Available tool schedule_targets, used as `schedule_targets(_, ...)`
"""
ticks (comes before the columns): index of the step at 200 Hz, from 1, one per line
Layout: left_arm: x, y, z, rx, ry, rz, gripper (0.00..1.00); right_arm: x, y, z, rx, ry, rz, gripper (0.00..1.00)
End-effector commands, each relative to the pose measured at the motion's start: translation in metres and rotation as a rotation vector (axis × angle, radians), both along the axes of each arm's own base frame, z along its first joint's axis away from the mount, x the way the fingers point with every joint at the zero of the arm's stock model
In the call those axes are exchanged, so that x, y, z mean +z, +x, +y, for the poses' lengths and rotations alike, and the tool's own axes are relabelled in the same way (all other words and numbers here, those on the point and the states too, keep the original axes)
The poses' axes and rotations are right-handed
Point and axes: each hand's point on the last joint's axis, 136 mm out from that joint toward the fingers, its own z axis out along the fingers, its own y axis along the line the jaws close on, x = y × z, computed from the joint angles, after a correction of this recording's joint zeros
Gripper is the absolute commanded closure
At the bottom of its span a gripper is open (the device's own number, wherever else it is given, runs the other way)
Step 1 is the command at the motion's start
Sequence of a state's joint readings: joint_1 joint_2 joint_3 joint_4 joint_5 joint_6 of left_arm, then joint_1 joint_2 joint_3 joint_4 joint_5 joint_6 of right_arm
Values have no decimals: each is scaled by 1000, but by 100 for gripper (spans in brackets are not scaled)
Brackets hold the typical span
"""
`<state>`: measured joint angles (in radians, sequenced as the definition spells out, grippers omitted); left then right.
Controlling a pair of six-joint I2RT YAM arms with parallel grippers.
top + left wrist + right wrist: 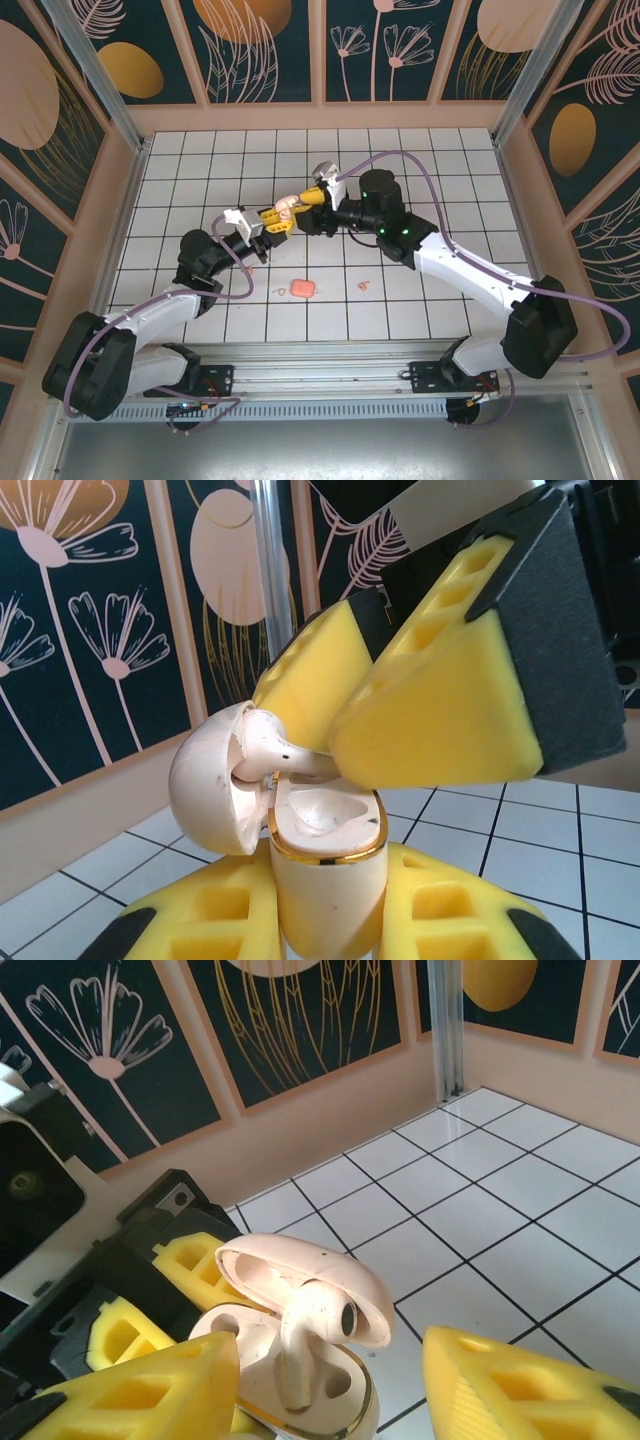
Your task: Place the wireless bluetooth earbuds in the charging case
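Next, my right gripper takes the earbud by the stem (295, 1382) before seating it, because the earbud lies across the open case with its head against the lid.
The cream charging case (330, 880) stands upright, lid (205, 780) swung open, with my left gripper (330, 925) shut on its body. One pale earbud (305, 1355) has its stem across the top of the case (250, 1360) and its head leaning against the lid. My right gripper (332, 1365) hovers right over the case with its yellow fingers (150, 1390) spread apart, either side of the earbud and not squeezing it. From above, both grippers meet mid-table, left (271, 222) and right (306, 199), around the case (287, 206). Small pinkish bits lie on the tiles.
A salmon-pink rounded-square piece (301, 288) lies on the white grid table (420, 170) in front of the grippers, with tiny pinkish bits (281, 291) beside it. Patterned walls and metal posts (520, 90) ring the table.
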<state>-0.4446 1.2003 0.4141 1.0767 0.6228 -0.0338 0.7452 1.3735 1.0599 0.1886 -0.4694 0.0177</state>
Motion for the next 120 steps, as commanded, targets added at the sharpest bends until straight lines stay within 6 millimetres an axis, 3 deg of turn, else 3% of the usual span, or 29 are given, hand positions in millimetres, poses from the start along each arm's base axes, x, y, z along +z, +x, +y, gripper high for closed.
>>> schedule_targets(1, 23, -6, 2, 4, -22, -101, 96, 31, -11, -12, 35, 99, -19, 45)
schedule_targets(59, 17, -7, 3, 13, -8, -90, 96, 51, -19, -26, 96, 175, 10, 41)
schedule_targets(120, 15, -5, 2, 19, 12, -91, 96, 44, -13, -27, 96, 124, 91, 59)
